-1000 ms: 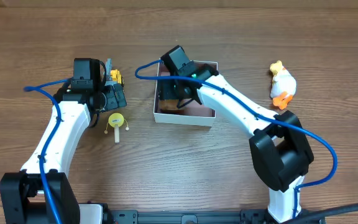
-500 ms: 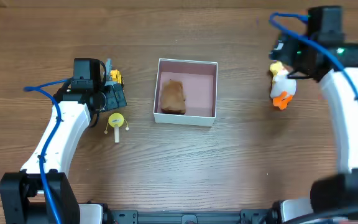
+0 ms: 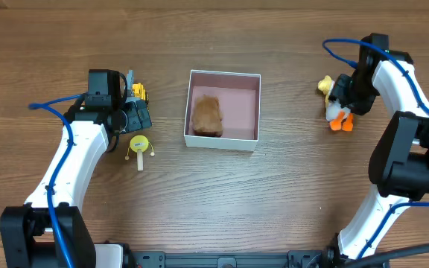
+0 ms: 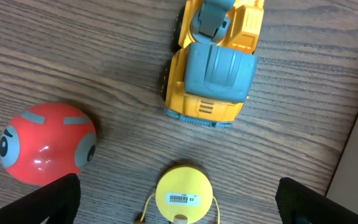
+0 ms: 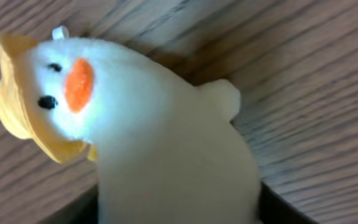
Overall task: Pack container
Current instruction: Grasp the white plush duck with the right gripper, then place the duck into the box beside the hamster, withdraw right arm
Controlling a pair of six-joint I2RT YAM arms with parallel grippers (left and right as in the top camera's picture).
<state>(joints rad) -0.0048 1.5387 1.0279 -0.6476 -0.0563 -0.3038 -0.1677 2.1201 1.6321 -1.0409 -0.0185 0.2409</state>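
Observation:
I need to next move my left gripper past the yellow round toy to the yellow toy truck and close it on the truck's far half point(image 3: 139, 91) point(image 4: 219, 26).
The container point(image 3: 253, 112), a shallow white-walled box with a pink inside, stands at the table's middle with a brown toy point(image 3: 206, 115) lying in its left half. My right gripper point(image 3: 346, 99) is at the far right, over a white duck plush point(image 3: 336, 110) with a yellow hat and orange feet. In the right wrist view the duck point(image 5: 166, 137) fills the gap between my fingers point(image 5: 179, 208), which press on both its sides. My left gripper point(image 3: 127, 113) is open and empty point(image 4: 179, 208), hovering over a yellow round toy point(image 4: 183, 198).
A yellow toy truck point(image 4: 213, 62) sits just beyond the left gripper, also in the overhead view point(image 3: 137, 92). A red ball with eyes point(image 4: 45, 143) lies to its left. The yellow round toy point(image 3: 138, 145) lies left of the container.
My right arm left the container, with the brown toy lying inside, swung to the far right and came down onto the duck, which shifted slightly. The left arm has not moved.

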